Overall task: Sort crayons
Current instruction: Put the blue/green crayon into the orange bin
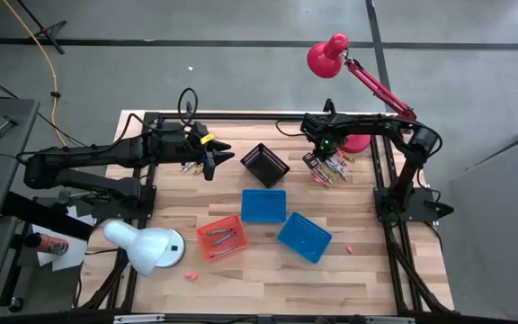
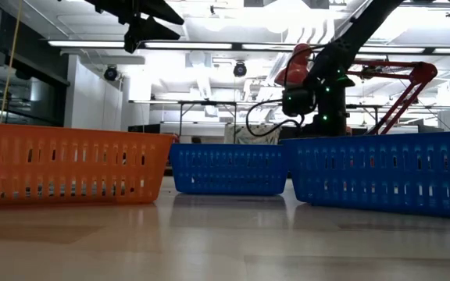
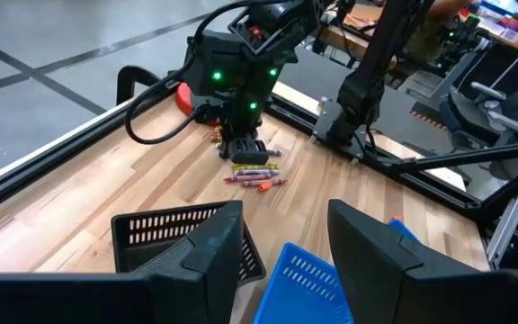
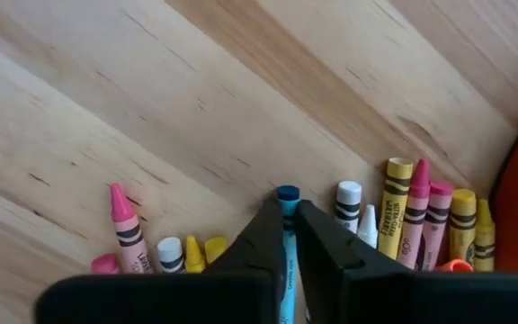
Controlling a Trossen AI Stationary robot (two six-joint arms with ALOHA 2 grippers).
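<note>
Next, my right gripper drops the blue crayon on the bare wood (image 1: 301,156) (image 4: 106,79) between the black mesh basket and the pile.
A pile of crayons (image 1: 328,168) in mixed colours lies on the wooden table at the far right, beside the red lamp's base; it also shows in the right wrist view (image 4: 421,216) and the left wrist view (image 3: 256,173). My right gripper (image 4: 286,236) stands over this pile, shut on a blue crayon (image 4: 287,200). My left gripper (image 1: 220,160) hovers open and empty left of the black mesh basket (image 1: 265,164). A few more crayons (image 1: 190,166) lie under the left arm. The red-orange basket (image 1: 222,237) holds some crayons. My right gripper pinches the blue crayon's two long sides (image 4: 287,211) between its two fingertips, a little behind its end, which sticks out past them. The fingers come from above, pointing down. I cannot tell whether the crayon is off the table.
Two blue baskets (image 1: 263,205) (image 1: 304,237) stand near the table's middle. A white lamp (image 1: 147,247) stands at the near left, a red lamp (image 1: 328,56) at the far right. Single crayons lie at the near edge (image 1: 190,274) and near right (image 1: 349,247).
</note>
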